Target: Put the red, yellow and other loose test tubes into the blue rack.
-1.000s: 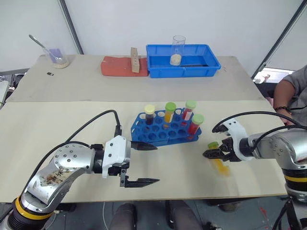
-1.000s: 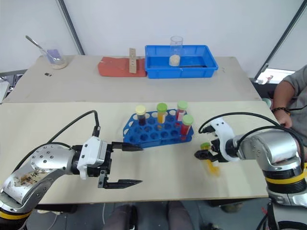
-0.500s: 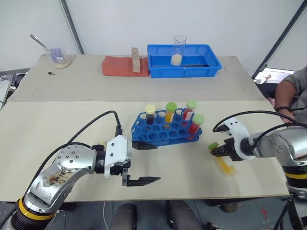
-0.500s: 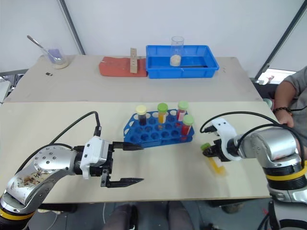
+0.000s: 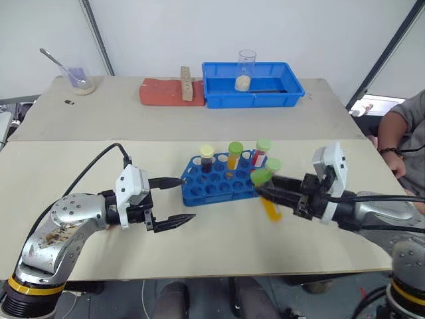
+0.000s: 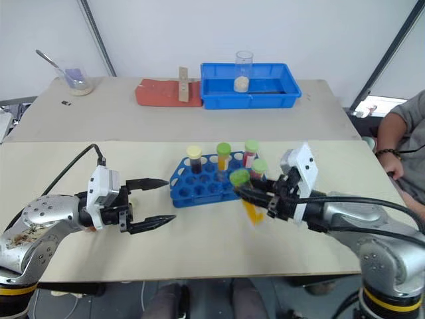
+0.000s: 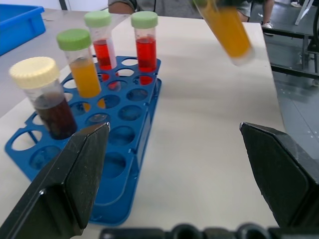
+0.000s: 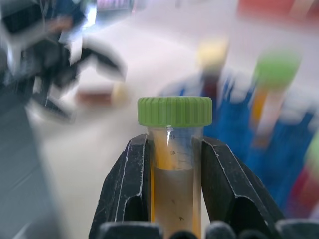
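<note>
Next, my right hand sets the yellow test tube in the front-row hole before the rack's standing yellow tube [image 5: 238, 186].
My right gripper [image 5: 263, 191] is shut on a yellow test tube [image 5: 269, 207] with a green cap, held tilted in the air just right of the blue rack [image 5: 212, 189]. The right wrist view shows that tube [image 8: 174, 174] clamped between the fingers [image 8: 127, 189]. Upright in the rack stand a cream-capped dark tube [image 5: 207, 159], a green-capped yellow one [image 5: 235, 155] and two green-capped red ones [image 5: 263, 150]. My left gripper [image 5: 186, 198] hangs open just left of the rack, holding nothing. The left wrist view looks along the rack [image 7: 124, 164] toward the held tube [image 7: 227, 30].
At the back of the table are a larger blue tray [image 5: 292, 90] holding a clear beaker [image 5: 246, 68], a red pad [image 5: 159, 93] with a wooden block [image 5: 187, 83], and a glass with a spoon [image 5: 81, 80]. A person [image 5: 405, 129] sits at the right edge.
My right gripper has shut on the yellow tube, lifted it off the table and carried it left to the rack, turning level. My left gripper has drawn back a little to the left.
</note>
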